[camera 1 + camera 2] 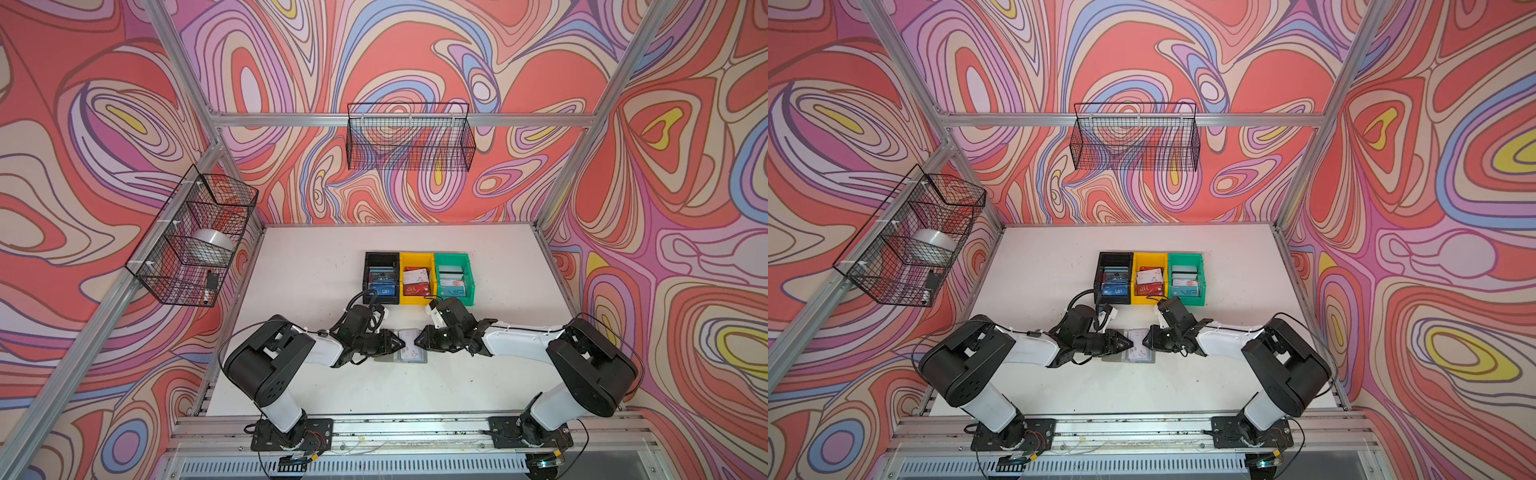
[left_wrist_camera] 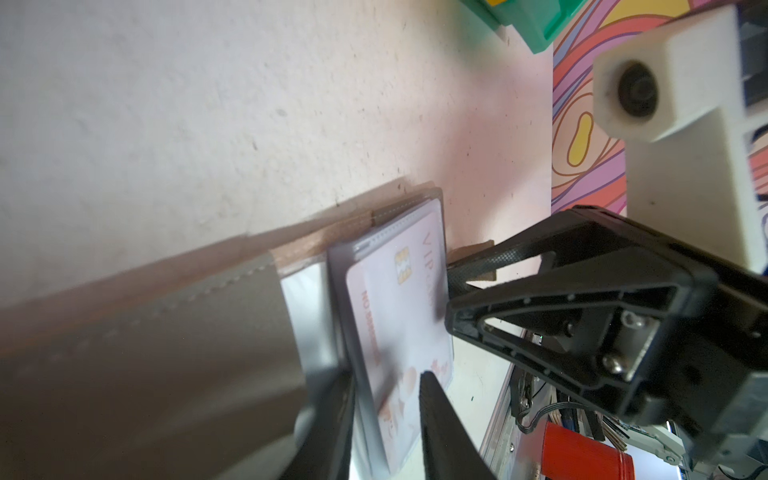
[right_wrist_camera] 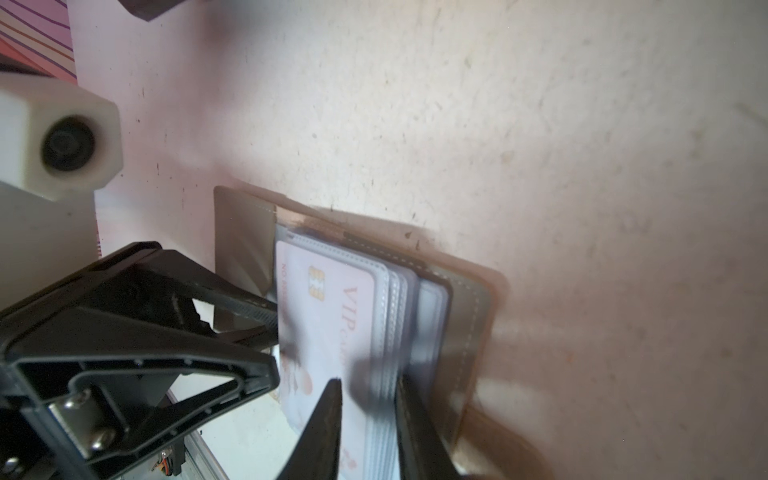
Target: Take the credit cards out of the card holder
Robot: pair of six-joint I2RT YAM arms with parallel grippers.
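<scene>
My left fingers span the stacked sleeves' edge, so they should pinch only the white credit card's edge [image 2: 360, 320] before pulling.
The grey card holder [image 1: 420, 359] lies open on the white table between the two arms. Its clear sleeves stand fanned up. A white credit card [image 2: 399, 307] with a gold chip and red marks sits in the front sleeve, also seen in the right wrist view [image 3: 332, 316]. My left gripper [image 2: 388, 376] straddles that sleeve's edge, its jaws apart with a gap on one side. My right gripper [image 3: 369, 379] is shut on the stack of sleeves from the opposite side. In both top views the left gripper [image 1: 401, 344] and right gripper [image 1: 417, 341] nearly meet over the holder.
Three bins stand in a row just behind the arms: black [image 1: 366, 274], yellow [image 1: 402, 270] and green [image 1: 469, 274], each holding cards. A wire basket [image 1: 409, 137] hangs on the back wall, another [image 1: 195, 237] on the left wall.
</scene>
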